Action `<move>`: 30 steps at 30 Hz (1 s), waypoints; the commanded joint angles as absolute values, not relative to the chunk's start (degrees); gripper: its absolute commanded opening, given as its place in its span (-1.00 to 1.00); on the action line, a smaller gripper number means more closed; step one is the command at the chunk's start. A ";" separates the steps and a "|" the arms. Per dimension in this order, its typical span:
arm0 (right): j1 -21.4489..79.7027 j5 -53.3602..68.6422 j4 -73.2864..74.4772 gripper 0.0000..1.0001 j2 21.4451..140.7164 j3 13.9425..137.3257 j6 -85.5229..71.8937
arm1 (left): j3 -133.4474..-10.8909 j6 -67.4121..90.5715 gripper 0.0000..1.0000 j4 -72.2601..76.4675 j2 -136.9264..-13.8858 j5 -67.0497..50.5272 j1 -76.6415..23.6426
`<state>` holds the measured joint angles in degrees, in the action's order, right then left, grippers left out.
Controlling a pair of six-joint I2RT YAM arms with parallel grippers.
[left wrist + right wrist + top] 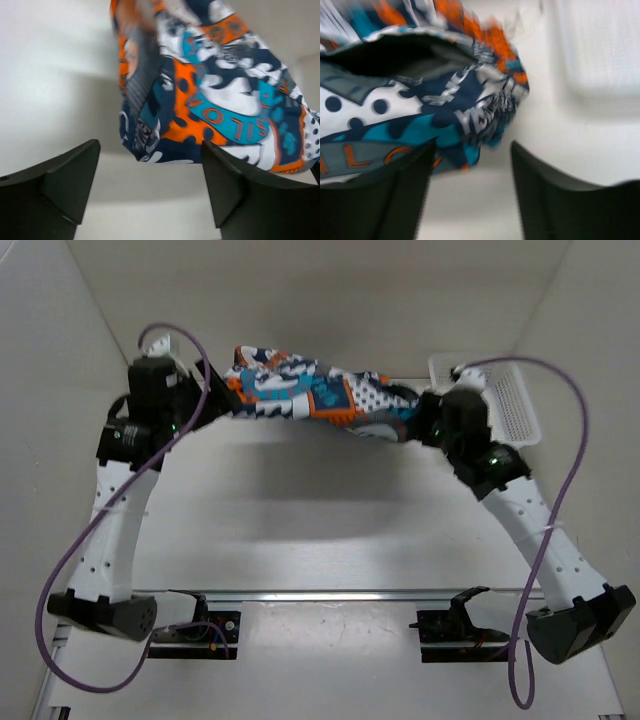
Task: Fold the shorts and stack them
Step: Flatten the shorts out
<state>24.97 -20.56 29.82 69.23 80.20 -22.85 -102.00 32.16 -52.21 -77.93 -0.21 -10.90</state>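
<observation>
Next, my left gripper pinches the shorts' end (149,146) nearest it, as the shorts stretch in a bunched band beyond my open grippers. Then both grippers will lift and spread the shorts.
The printed shorts (310,390) stretch in a bunched band across the far side of the table, between my two grippers. My left gripper (205,390) is at their left end. In the left wrist view the shorts (210,95) sit just beyond the fingertips, and the left gripper (150,150) is open with nothing between its fingers (60,180). My right gripper (425,425) is at their right end. In the right wrist view it (470,150) stands open, with the blurred edge of the shorts (445,110) beside its left finger (405,195) but not pinched.
A white mesh basket (510,400) stands at the far right, just behind the right gripper, and shows as a blurred pale shape (600,50) in the right wrist view. White walls close in the table (320,530) at the back and sides.
</observation>
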 commanded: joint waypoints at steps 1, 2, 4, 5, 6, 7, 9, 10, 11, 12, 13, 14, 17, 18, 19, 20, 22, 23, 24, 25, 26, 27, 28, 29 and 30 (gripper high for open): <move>28.98 -22.14 26.38 0.46 66.90 61.08 -23.01 | -83.72 32.61 1.00 -51.95 -77.18 -0.18 -11.25; 29.96 -23.54 26.37 0.72 65.14 57.52 -24.07 | -76.89 33.39 1.00 -51.94 -76.65 0.35 -11.25; 32.16 -25.30 28.54 0.76 63.82 50.64 -28.79 | -72.79 33.40 1.00 -51.94 -76.64 0.35 -11.25; 32.17 -25.92 29.78 0.79 62.50 49.32 -30.31 | -70.69 33.40 1.00 -51.94 -76.03 1.13 -11.25; 32.69 -26.45 31.01 0.79 61.71 48.35 -31.89 | -70.14 33.40 0.95 -51.94 -75.24 1.66 -11.25; 32.70 -27.76 33.20 0.69 60.83 46.86 -34.95 | -70.14 33.40 0.66 -51.94 -75.23 1.67 -11.25; 32.70 -27.77 33.93 0.35 57.58 46.32 -36.56 | -70.92 33.40 0.18 -51.94 -74.62 2.55 -11.25; 32.70 -27.77 33.93 0.12 55.83 45.62 -36.56 | -71.54 33.40 -0.35 -51.94 -75.32 2.55 -11.25; 32.70 -27.77 34.45 -0.08 55.20 45.62 -37.35 | -72.24 33.40 -0.57 -51.94 -76.80 2.55 -11.25; 32.70 -27.77 34.45 -0.36 55.20 45.62 -37.35 | -73.81 33.40 -0.72 -52.55 -77.69 2.55 -11.25; 32.17 -26.90 34.45 -0.49 55.20 46.75 -37.35 | -74.61 33.40 -0.79 -52.56 -78.74 2.55 -11.25; 32.17 -26.37 35.24 -0.57 55.20 47.54 -37.35 | -75.32 33.40 -0.79 -53.25 -80.66 3.33 -11.86; 30.94 -25.84 38.39 -0.83 58.97 51.31 -37.35 | -76.90 33.93 -0.79 -54.66 -84.10 4.66 -13.18; 30.94 -24.71 38.41 -0.86 59.76 52.02 -37.35 | -77.43 35.32 -0.79 -54.67 -84.63 4.66 -14.05; 30.94 -23.83 38.93 -0.90 61.07 52.64 -37.35 | -76.91 35.85 -0.79 -55.28 -84.64 5.18 -14.06; 30.24 -22.86 38.94 -0.90 61.08 53.17 -37.35 | -76.21 36.38 -0.79 -55.28 -84.64 5.19 -14.85; 29.71 -20.66 38.94 -0.90 62.57 53.70 -37.35 | -73.14 38.49 -0.79 -55.28 -84.03 5.71 -15.64; 29.01 -19.87 38.94 -0.90 63.10 53.70 -37.35 | -72.08 39.11 -0.79 -54.07 -84.02 5.71 -16.17; 29.00 -18.65 38.94 -0.90 63.11 53.70 -37.35 | -71.03 39.11 -0.75 -53.27 -84.02 4.93 -16.17; 27.96 -16.98 37.98 -0.90 64.58 53.70 -37.35 | -70.32 39.11 -0.59 -52.65 -84.72 3.44 -16.17; 26.56 -13.13 37.36 -0.90 65.30 53.70 -36.74 | -69.70 39.11 -0.15 -52.65 -85.60 3.43 -16.69; 25.85 -11.36 36.31 -0.90 66.87 53.18 -36.74 | -69.70 39.11 0.12 -51.78 -86.74 3.43 -16.70; 25.32 -10.03 36.30 -0.90 67.67 53.17 -36.74 | -70.57 39.11 0.34 -51.77 -89.53 3.95 -17.22; 24.79 -8.89 35.78 -0.92 68.55 53.17 -36.74 | -70.58 39.11 0.41 -51.77 -91.13 3.96 -17.23; 24.18 -8.09 35.77 -0.92 69.77 53.17 -36.74 | -71.36 38.50 0.53 -51.77 -92.62 3.96 -17.23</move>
<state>25.54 -14.11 37.21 67.77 51.66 -37.04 -70.24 38.35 -53.28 -89.49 3.68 -16.80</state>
